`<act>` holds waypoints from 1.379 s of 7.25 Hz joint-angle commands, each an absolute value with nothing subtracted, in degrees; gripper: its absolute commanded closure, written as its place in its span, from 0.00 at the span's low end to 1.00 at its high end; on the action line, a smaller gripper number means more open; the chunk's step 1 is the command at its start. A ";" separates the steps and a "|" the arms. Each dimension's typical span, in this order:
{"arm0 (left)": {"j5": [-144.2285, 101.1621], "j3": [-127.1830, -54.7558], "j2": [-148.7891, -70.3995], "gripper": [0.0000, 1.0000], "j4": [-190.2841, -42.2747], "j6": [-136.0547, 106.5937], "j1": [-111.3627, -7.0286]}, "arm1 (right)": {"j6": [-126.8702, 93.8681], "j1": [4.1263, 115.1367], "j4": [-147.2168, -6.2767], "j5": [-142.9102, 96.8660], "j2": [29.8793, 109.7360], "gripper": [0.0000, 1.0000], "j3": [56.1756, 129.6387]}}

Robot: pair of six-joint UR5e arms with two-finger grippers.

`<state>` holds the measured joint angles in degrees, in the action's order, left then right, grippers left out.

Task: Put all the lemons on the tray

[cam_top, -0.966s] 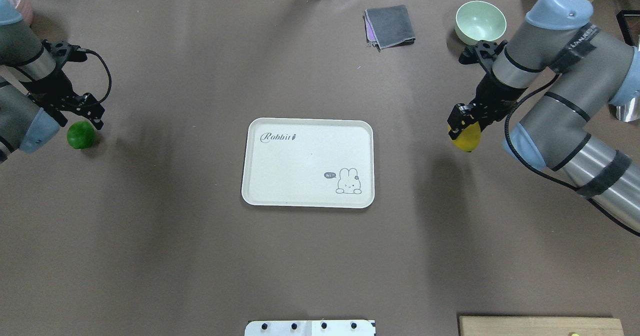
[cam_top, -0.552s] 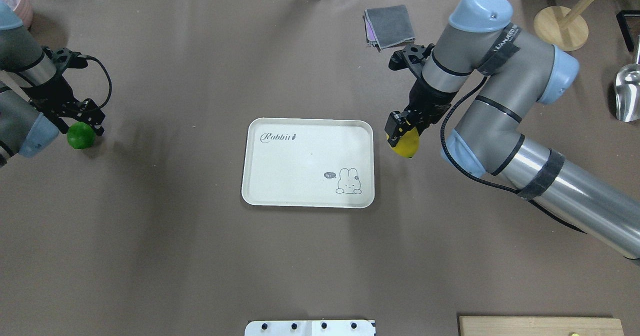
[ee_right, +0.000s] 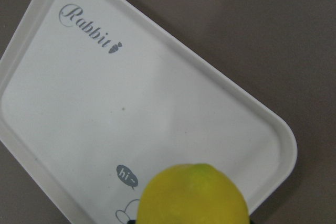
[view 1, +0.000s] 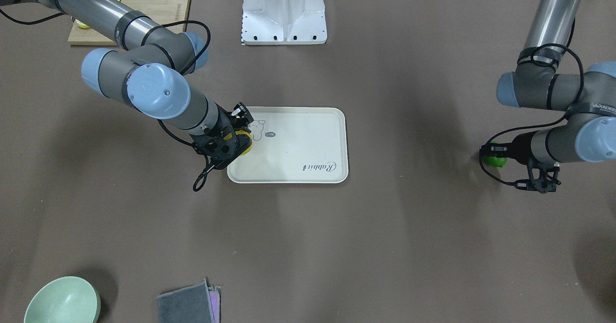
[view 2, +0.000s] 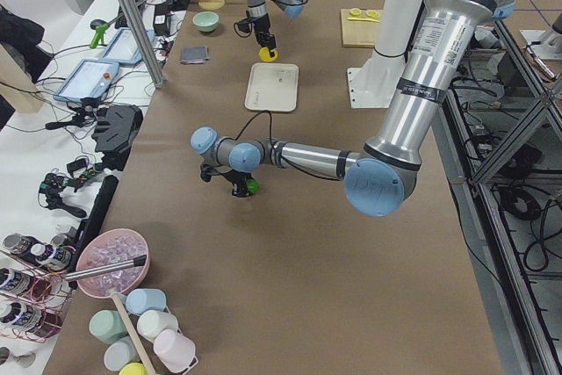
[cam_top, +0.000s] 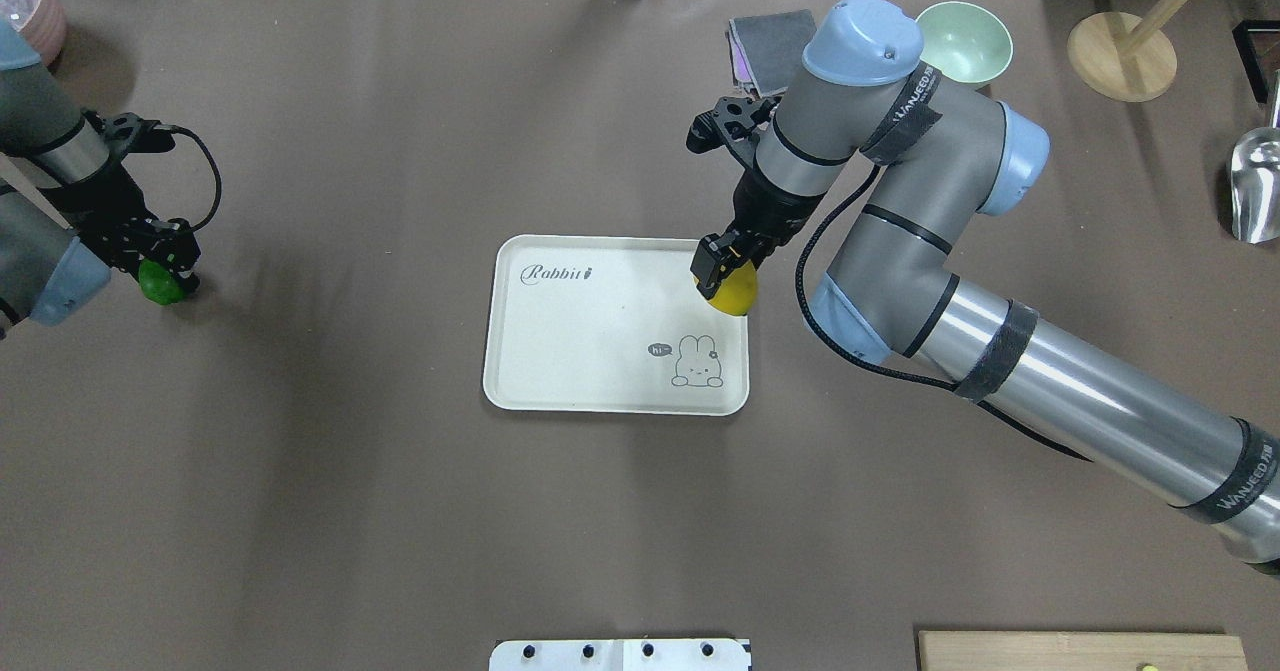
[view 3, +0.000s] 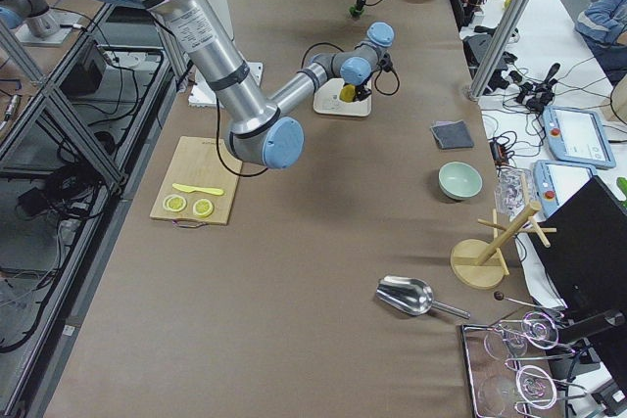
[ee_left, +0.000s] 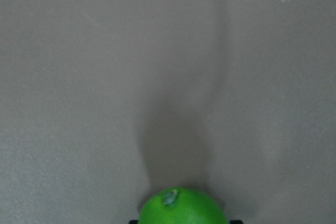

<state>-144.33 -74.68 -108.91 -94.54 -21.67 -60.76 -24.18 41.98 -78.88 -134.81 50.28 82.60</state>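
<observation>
The left gripper should release the green lemon on the cream tray (view 1: 312,138) beside the Rabbit lettering.
The yellow lemon (cam_top: 735,293) hangs in my right gripper (cam_top: 722,273), which is shut on it, over the right edge of the cream tray (cam_top: 600,331) above the rabbit drawing. It also shows in the right wrist view (ee_right: 194,195) over the tray (ee_right: 131,124) and in the front view (view 1: 245,145). The green lemon (cam_top: 158,284) lies on the table at far left. My left gripper (cam_top: 162,261) is down over it, fingers on either side. In the left wrist view the lemon (ee_left: 181,208) sits between the pads. I cannot tell whether they grip.
A green bowl (cam_top: 965,41) and a grey cloth (cam_top: 770,46) lie at the back right, behind my right arm. A wooden stand (cam_top: 1120,46) and metal scoop (cam_top: 1255,186) are far right. A cutting board (view 1: 139,10) with lemon slices is near the robot's base.
My right arm has carried the yellow lemon leftward from right of the tray to over its right edge. My left gripper has come down over the green lemon.
</observation>
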 commanded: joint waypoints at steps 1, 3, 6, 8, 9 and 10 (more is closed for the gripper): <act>-147.74 -78.02 -108.54 1.00 -90.12 -21.53 -62.93 | -20.22 40.96 -78.57 -133.08 49.83 0.84 81.13; -147.83 -85.04 -112.03 1.00 -83.26 -22.58 -62.67 | -20.04 39.21 -78.57 -132.89 49.66 0.83 79.55; -148.18 -86.83 -116.98 1.00 -87.76 -22.67 -58.57 | -19.95 38.41 -78.57 -132.27 49.57 0.56 78.84; -147.75 -85.17 -118.73 1.00 -101.70 -37.36 -52.86 | -19.95 38.84 -78.57 -132.36 49.13 0.00 79.27; -147.22 -83.34 -119.61 1.00 -110.39 -44.66 -50.04 | -19.86 39.54 -78.49 -132.71 48.96 0.00 79.54; -147.22 -79.67 -122.58 1.00 -116.92 -50.04 -48.27 | -19.95 40.77 -78.49 -132.89 49.13 0.00 79.98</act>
